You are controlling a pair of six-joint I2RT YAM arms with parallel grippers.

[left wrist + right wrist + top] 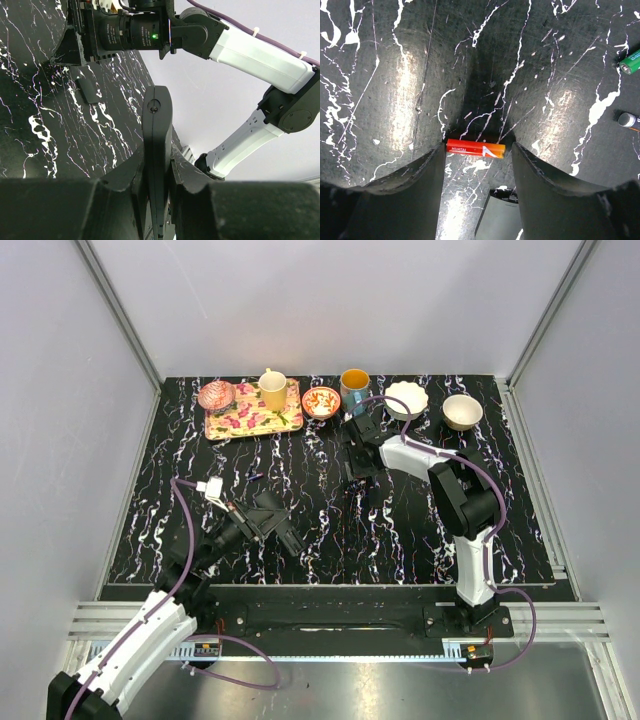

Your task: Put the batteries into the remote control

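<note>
The orange-red battery is lying crosswise with its ends toward my right gripper's fingertips, so next I turn it, set it down and take it by its sides [475, 148].
The remote control [157, 130], a slim black bar, stands on edge between the jaws of my left gripper [158, 167], which is shut on it at the front left of the table [268, 524]. My right gripper [478, 156] is down at the tabletop behind the middle [356, 454], open, with its jaws either side of an orange-red battery [475, 149]. The battery lies crosswise between the fingertips. The left finger [415, 190] is at one end and the right finger [545, 185] is a small gap from the other. A green battery [631, 61] and a dark battery [628, 120] lie at the right edge.
A flat black plastic piece [500, 217] lies just below the orange battery. Along the back stand a floral tray [253, 418] with a yellow cup [272, 390], a patterned bowl [321, 401], a blue cup [354, 388] and two pale bowls [406, 400] [462, 412].
</note>
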